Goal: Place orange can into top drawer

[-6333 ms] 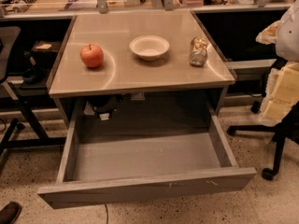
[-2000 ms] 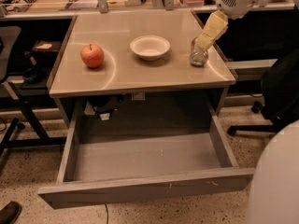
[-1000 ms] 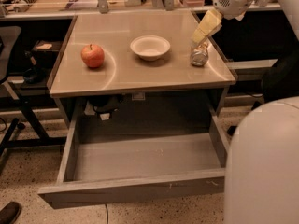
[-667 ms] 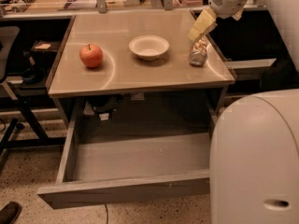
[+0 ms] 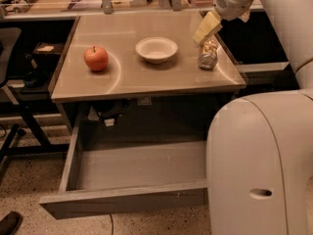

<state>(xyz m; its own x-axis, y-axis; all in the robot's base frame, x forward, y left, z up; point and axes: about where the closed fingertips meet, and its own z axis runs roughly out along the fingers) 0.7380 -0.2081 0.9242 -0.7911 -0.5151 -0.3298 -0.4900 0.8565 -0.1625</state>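
The orange can's labelled middle (image 5: 207, 53), beside the white bowl, is the spot my gripper needs to go down to next and close on.
The orange can (image 5: 208, 54) stands upright on the right side of the table top (image 5: 122, 77), silver ends and a mottled orange-tan label. My gripper (image 5: 206, 27) with pale yellow fingers hangs just above and slightly left of the can, at the end of the white arm coming in from the top right. The top drawer (image 5: 122, 199) is pulled out below the table, wide, shallow and grey, with a few dark and white things at its back left. The arm's large white body (image 5: 259, 165) hides the drawer's right end.
A red apple (image 5: 96, 58) sits on the left of the table. A white bowl (image 5: 156, 49) sits in the middle, left of the can. Chair legs and dark shelving stand to the left. A cluttered counter runs along the back.
The gripper has moved in from the right to just above the can, and the arm's white body has swung further left across the drawer's right side. The can has not moved.
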